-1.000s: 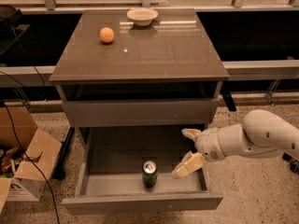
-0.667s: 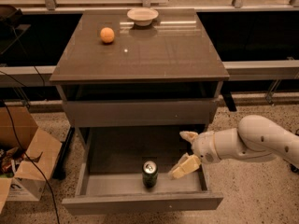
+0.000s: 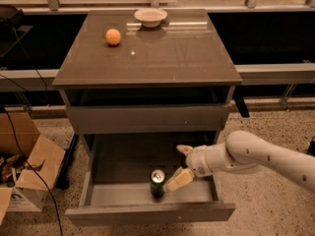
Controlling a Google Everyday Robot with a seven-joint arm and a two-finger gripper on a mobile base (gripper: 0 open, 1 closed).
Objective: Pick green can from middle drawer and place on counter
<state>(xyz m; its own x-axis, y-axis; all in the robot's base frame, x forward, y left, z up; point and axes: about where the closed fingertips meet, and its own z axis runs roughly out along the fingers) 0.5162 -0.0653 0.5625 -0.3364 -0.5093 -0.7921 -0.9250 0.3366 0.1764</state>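
My gripper will grip the green can on the upper part of the green can (image 3: 157, 180), around its sides near the silver lid.
The green can (image 3: 157, 183) stands upright on the floor of the open middle drawer (image 3: 147, 213), near its front, its silver lid facing up. My gripper (image 3: 181, 165) is inside the drawer just right of the can, on a white arm coming from the right. Its fingers are open: one cream fingertip (image 3: 177, 180) is close beside the can, the other (image 3: 184, 150) is further back. It holds nothing. The counter (image 3: 147, 53) is the glossy dark top of the cabinet above.
An orange ball (image 3: 113, 36) and a white bowl (image 3: 150, 16) sit at the back of the counter. A shut drawer front (image 3: 147, 118) is above the open drawer. An open cardboard box (image 3: 27, 173) stands on the speckled floor at left, with cables.
My gripper has moved left across the drawer toward the can; the lower finger is now close beside it. The can has not moved.
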